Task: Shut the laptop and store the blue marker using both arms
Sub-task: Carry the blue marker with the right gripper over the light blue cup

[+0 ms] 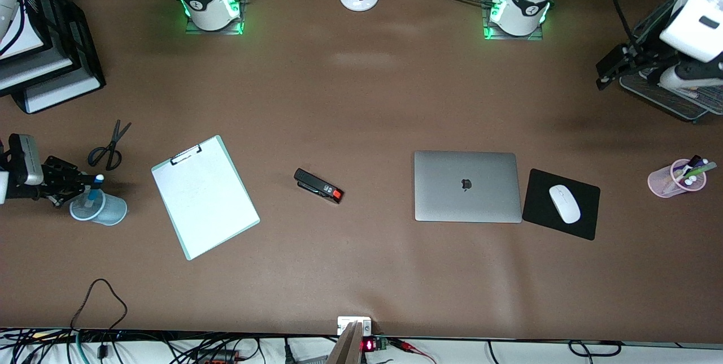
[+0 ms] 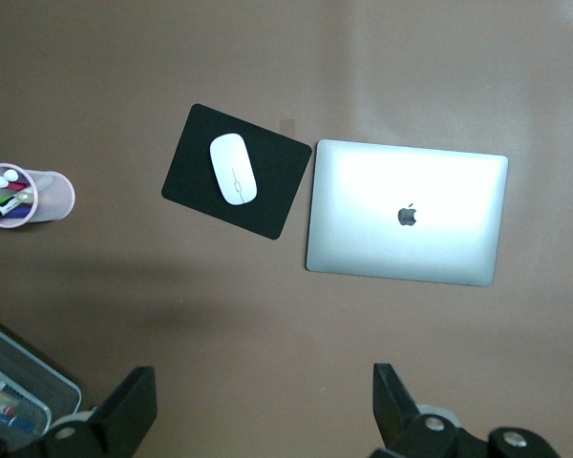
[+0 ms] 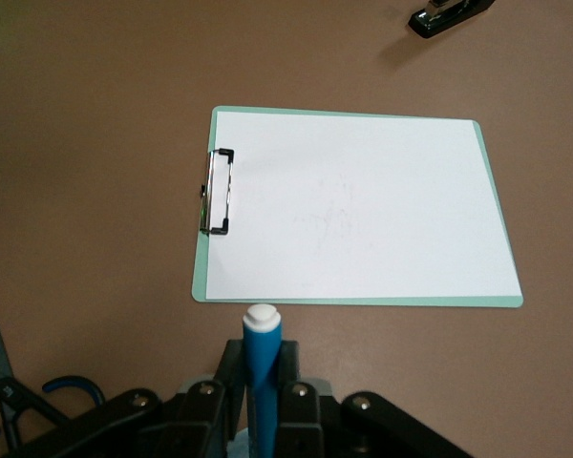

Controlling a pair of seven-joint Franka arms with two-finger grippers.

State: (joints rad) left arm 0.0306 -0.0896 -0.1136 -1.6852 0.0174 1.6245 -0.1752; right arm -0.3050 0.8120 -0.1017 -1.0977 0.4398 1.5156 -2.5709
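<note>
Next, I let go of the blue marker with my right gripper inside the light-blue cup (image 1: 99,204) near the scissors.
The laptop (image 1: 466,186) lies closed on the table, lid up with the apple logo showing; it also shows in the left wrist view (image 2: 406,212). My right gripper (image 1: 90,186) is shut on the blue marker (image 1: 96,182) and holds it upright, white end up, over a light-blue cup (image 1: 100,209) at the right arm's end of the table. In the right wrist view the marker (image 3: 263,358) stands between the gripper's (image 3: 263,386) fingers. My left gripper (image 1: 605,74) is open and empty, up in the air at the left arm's end (image 2: 265,405).
A clipboard (image 1: 204,196) and a stapler (image 1: 318,186) lie between cup and laptop, and scissors (image 1: 107,149) lie just behind the cup. A black mouse pad (image 1: 587,222) with a white mouse (image 1: 564,203) sits beside the laptop. A pink cup of markers (image 1: 672,178), a mesh tray (image 1: 666,98) and stacked trays (image 1: 51,70) stand at the ends.
</note>
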